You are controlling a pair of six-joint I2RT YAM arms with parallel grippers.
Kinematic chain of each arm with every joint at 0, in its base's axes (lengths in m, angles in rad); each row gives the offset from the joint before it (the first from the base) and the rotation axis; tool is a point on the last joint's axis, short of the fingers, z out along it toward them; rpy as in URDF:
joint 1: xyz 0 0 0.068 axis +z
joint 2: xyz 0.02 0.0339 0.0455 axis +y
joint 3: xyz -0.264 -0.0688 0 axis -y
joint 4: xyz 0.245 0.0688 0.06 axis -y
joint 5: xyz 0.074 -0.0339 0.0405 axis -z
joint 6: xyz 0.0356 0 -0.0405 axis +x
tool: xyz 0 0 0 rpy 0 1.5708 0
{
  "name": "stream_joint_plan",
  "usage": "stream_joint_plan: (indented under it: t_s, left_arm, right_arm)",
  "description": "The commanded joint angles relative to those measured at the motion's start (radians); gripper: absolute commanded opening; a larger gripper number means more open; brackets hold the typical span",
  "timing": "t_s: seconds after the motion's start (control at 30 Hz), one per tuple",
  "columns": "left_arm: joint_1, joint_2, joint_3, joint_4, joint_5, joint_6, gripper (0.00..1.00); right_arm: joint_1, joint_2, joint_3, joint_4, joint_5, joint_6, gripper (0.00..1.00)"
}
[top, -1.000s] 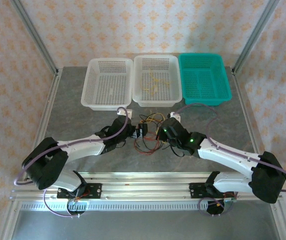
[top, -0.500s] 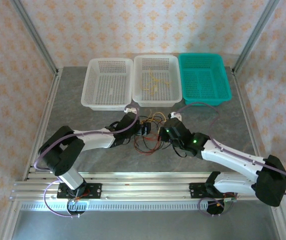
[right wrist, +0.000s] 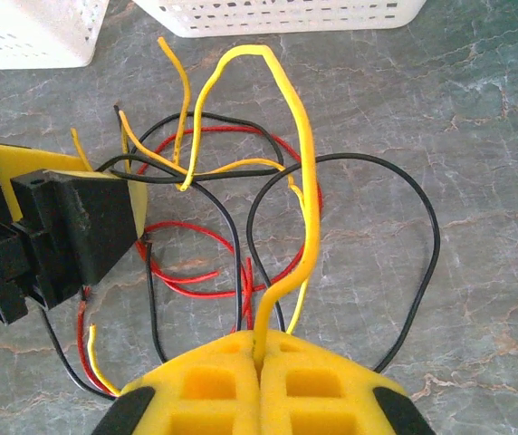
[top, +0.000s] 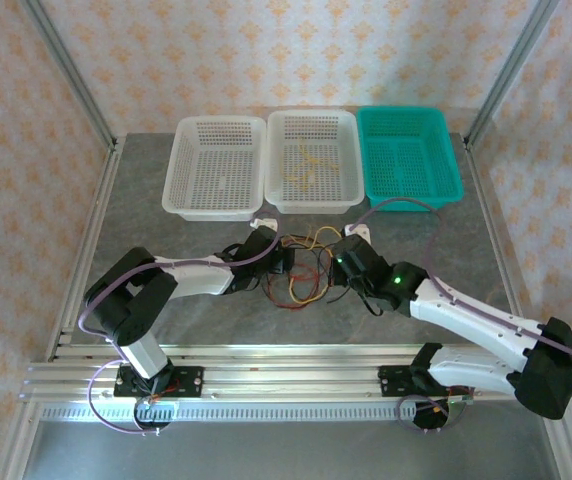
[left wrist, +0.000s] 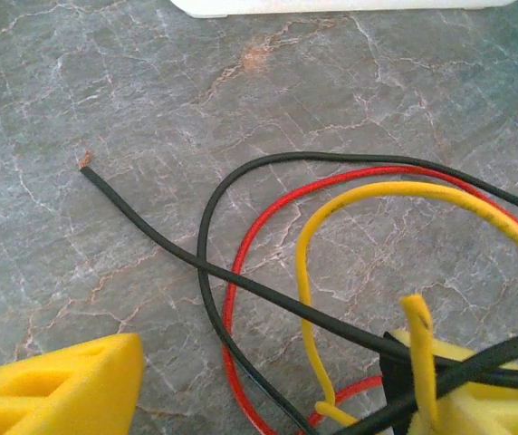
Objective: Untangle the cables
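Note:
The black cable is lying over my left gripper's finger, so next I back that gripper clear and grab the yellow cable (left wrist: 311, 224) by its curve before pulling the tangle apart.
The cables (top: 304, 272) lie as one mixed tangle of red, yellow and black wire on the grey table, between the two grippers. My right gripper (right wrist: 259, 349) is shut on a thick yellow cable (right wrist: 301, 172) that arches up and away from its pads. My left gripper (left wrist: 263, 362) is at the tangle's left side, its yellow fingers (left wrist: 69, 381) apart. A black cable (left wrist: 241, 285), a red cable (left wrist: 232, 299) and a thin yellow cable (left wrist: 302, 272) run through the gap, and some wires drape over its right finger. In the top view the left gripper (top: 284, 263) and right gripper (top: 340, 262) face each other.
Three baskets stand in a row at the back: a white one (top: 216, 168), a white one (top: 313, 160) holding a few yellow bits, and a teal one (top: 408, 158). The left gripper's black body (right wrist: 73, 231) sits close to the right gripper's left.
The left arm has stretched to the right into the tangle and its jaws have narrowed. The right gripper has shifted slightly right with the yellow cable, spreading the wires.

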Motion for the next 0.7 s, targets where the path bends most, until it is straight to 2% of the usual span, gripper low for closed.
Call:
stream_joint_plan:
  t_s: [0.0,0.17,0.23,0.43,0.67]
  left_arm:
    - [0.01,0.007,0.005,0.034,0.016,0.007,0.62]
    - [0.01,-0.006,-0.002,0.066,0.046,0.015,0.48]
    - [0.01,-0.011,-0.001,0.071,0.049,0.021,0.4]
    - [0.01,-0.024,0.003,0.078,0.05,0.03,0.26]
    - [0.01,-0.037,-0.003,0.099,0.054,0.021,0.21]
  right_arm:
    - [-0.005,0.021,0.038,-0.028,0.033,-0.019,0.0]
    - [-0.006,0.085,0.063,-0.001,-0.002,0.001,0.0]
    - [-0.006,0.133,0.082,-0.004,-0.012,0.01,0.0]
    - [-0.007,0.234,0.123,-0.009,-0.053,0.012,0.0]
    - [-0.008,0.302,0.131,0.01,-0.102,0.0,0.0]
